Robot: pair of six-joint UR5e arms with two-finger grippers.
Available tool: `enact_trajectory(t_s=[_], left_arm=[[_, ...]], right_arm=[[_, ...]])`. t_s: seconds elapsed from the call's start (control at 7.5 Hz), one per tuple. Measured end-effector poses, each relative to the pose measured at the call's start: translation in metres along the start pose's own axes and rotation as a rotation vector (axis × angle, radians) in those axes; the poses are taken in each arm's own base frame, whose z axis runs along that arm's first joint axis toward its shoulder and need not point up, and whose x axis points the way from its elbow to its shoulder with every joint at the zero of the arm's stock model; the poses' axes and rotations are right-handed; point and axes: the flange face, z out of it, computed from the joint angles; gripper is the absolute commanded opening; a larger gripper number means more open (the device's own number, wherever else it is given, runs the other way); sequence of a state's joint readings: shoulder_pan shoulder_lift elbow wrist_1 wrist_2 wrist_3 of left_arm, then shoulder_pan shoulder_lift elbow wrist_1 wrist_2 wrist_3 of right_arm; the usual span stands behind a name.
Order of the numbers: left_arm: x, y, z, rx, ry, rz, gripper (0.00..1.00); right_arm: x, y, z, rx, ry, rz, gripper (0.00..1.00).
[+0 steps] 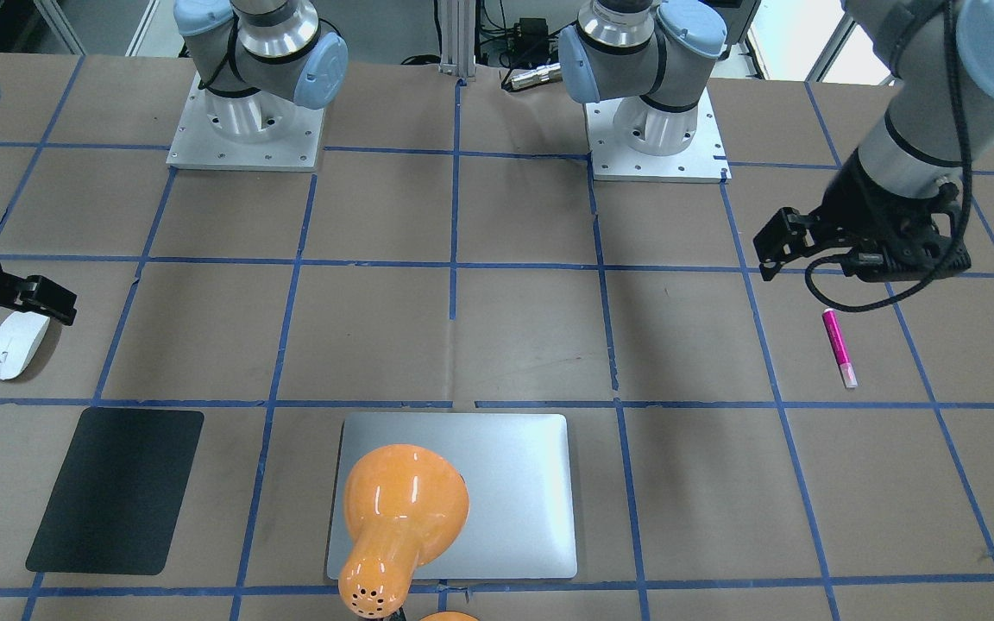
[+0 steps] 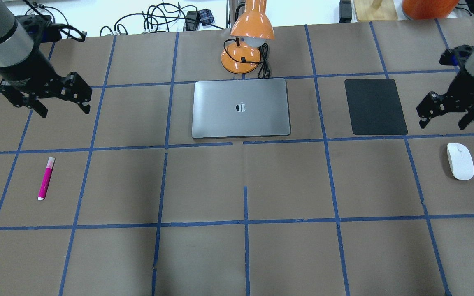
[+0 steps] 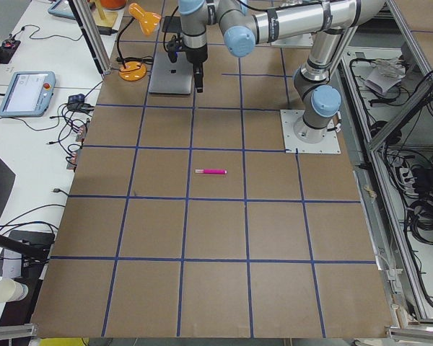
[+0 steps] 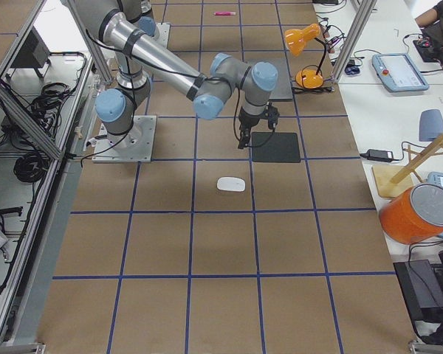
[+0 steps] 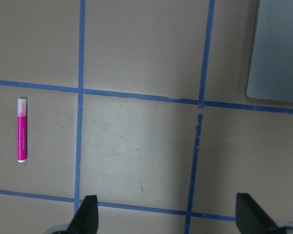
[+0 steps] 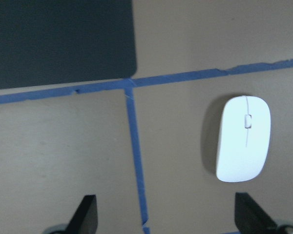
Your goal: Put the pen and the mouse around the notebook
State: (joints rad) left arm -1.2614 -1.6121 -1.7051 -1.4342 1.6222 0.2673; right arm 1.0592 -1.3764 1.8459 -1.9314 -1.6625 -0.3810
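My right gripper will grip the white mouse on the rear half [image 1: 27,329] [image 6: 242,156], across its two long sides behind the scroll wheel.
The silver-grey notebook [image 2: 241,108] lies flat at the table's far middle, with an orange lamp head over it [image 1: 497,483]. The magenta pen [image 2: 46,178] lies on the table at the left, also in the left wrist view [image 5: 21,129]. My left gripper [image 2: 62,106] hovers open above and beyond the pen, holding nothing. The white mouse [image 2: 460,160] rests at the right, seen too in the right wrist view [image 6: 243,138]. My right gripper [image 2: 444,119] hangs open just beyond the mouse, empty.
A thin black mat [image 2: 375,106] lies right of the notebook. An orange desk lamp [image 2: 245,45] stands behind the notebook, its head [image 1: 400,509] leaning over it. Blue tape lines grid the brown table. Both arm bases [image 1: 247,129] stand at the robot's edge.
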Motion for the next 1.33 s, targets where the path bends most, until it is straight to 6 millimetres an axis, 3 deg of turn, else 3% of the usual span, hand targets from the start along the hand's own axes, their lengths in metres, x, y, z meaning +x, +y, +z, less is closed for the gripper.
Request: enact_trajectory(t_s=[0.27, 0.53, 0.67, 0.93, 1.07, 1.2, 1.33], left_arm=[[-0.082, 0.003, 0.095, 0.03, -0.012, 0.054, 1.0], [-0.133, 0.011, 0.173, 0.036, -0.016, 0.073, 1.0], [-0.146, 0.013, 0.199, 0.023, -0.005, 0.072, 1.0], [-0.158, 0.013, 0.23, -0.013, 0.017, 0.067, 0.97], [-0.161, 0.011, 0.243, -0.027, 0.027, 0.066, 0.92], [-0.163, 0.008, 0.253, -0.028, 0.028, 0.065, 0.84], [-0.166, 0.006, 0.259, -0.021, 0.024, 0.063, 0.38]], right_arm=[[0.056, 0.018, 0.046, 0.022, 0.011, 0.027, 1.0], [0.079, 0.008, 0.087, 0.031, 0.013, -0.025, 1.0], [0.087, 0.004, 0.102, 0.031, 0.011, -0.035, 1.0], [0.095, 0.002, 0.119, 0.022, 0.0, -0.035, 1.0], [0.096, 0.001, 0.124, 0.019, -0.005, -0.034, 0.92], [0.096, 0.0, 0.126, 0.017, -0.009, -0.034, 0.66], [0.095, 0.0, 0.128, 0.014, -0.014, -0.034, 0.47]])
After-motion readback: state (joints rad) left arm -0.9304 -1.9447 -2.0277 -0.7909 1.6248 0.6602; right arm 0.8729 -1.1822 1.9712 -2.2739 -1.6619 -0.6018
